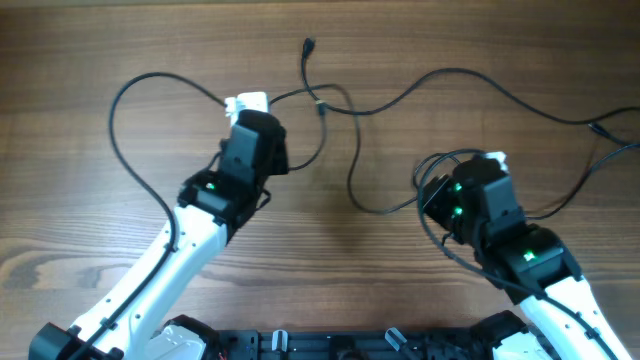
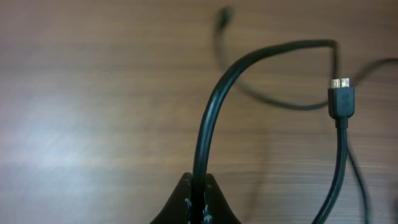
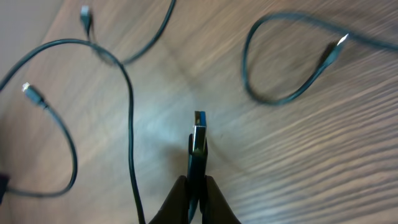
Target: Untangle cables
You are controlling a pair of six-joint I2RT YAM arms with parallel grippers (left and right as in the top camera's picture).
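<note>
The robot's left gripper needs to release the cable on the bare wood between the silver-tipped plug's piece of cable and the middle piece of cable (image 1: 330, 158).
Thin black cables (image 1: 355, 110) lie looped and crossed over the wooden table (image 1: 80, 250). My left gripper (image 1: 247, 108) is shut on one cable (image 2: 208, 130), which arcs up and to the right from my jaws. Beside it a silver-tipped plug (image 2: 341, 99) ends another strand. My right gripper (image 1: 493, 162) is shut on a flat black plug (image 3: 198, 140) with a metal tip, standing upright between the fingers (image 3: 214, 193). Left of that plug runs a cable (image 3: 130, 112). A loop (image 3: 267, 96) with a silver-tipped end (image 3: 340, 42) lies to the upper right.
A wide cable loop (image 1: 115, 120) spreads left of the left arm (image 1: 170, 260). A small plug end (image 1: 308, 46) lies at the far middle. One long strand (image 1: 520, 100) runs off toward the right edge. The right arm (image 1: 540, 270) carries its own thicker wiring.
</note>
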